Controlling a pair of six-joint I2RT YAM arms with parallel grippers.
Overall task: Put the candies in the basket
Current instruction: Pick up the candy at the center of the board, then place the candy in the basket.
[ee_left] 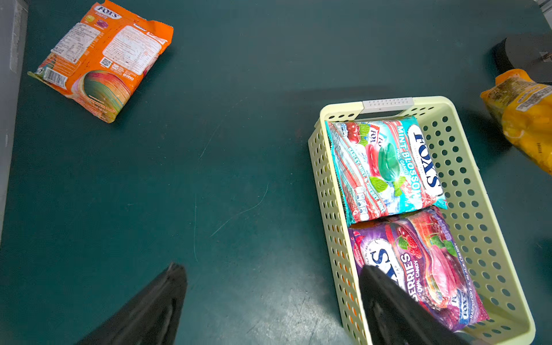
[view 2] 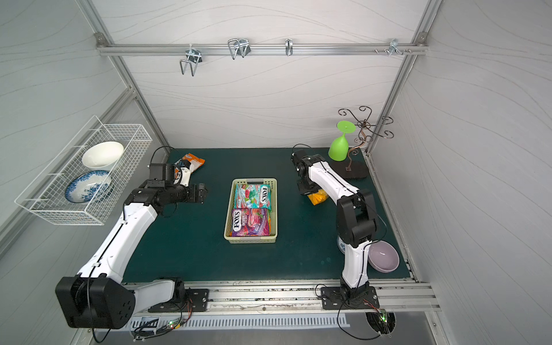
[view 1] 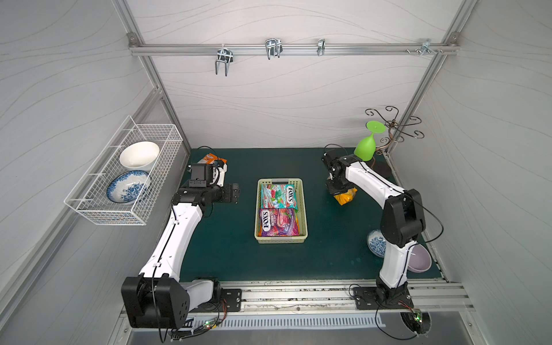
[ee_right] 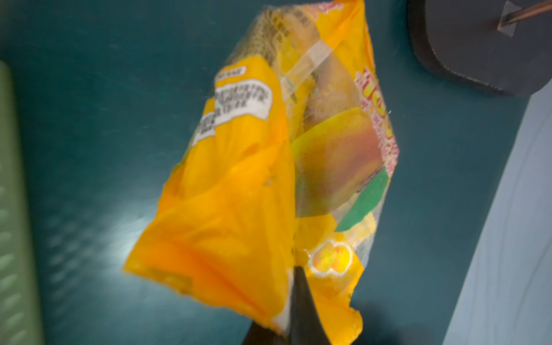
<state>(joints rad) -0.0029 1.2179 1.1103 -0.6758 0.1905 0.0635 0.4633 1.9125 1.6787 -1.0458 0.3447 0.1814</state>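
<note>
The robot's right gripper should set the crumpled yellow bag down on the teal mint bag in the pale yellow-green basket [view 1: 279, 195].
The pale yellow-green basket [view 1: 305, 215] [view 2: 228, 215] stands mid-mat. Two candies lie flat inside it: a teal mint bag [view 1: 279, 195] [ee_left: 385, 167] and a purple berries bag [view 1: 277, 222] [ee_left: 424, 263]. An orange bag [view 2: 194, 161] [ee_left: 104, 59] lies on the mat at the back left, partly behind my left arm. My left gripper [view 1: 236, 192] [ee_left: 273, 268] is open and empty, left of the basket. Right of the basket, my right gripper [view 1: 340, 191] [ee_right: 295, 271] is shut on the edge of a crumpled yellow bag [view 1: 345, 197] [ee_right: 239, 185], which hangs below it.
A white wire basket [view 1: 89, 206] with two bowls hangs on the left wall. A green glass [view 1: 366, 146] hangs on a scrolled stand with a dark base [ee_right: 478, 44] at the back right. A blue-white bowl [view 1: 375, 243] and a lilac bowl [view 1: 419, 258] sit by the right arm.
</note>
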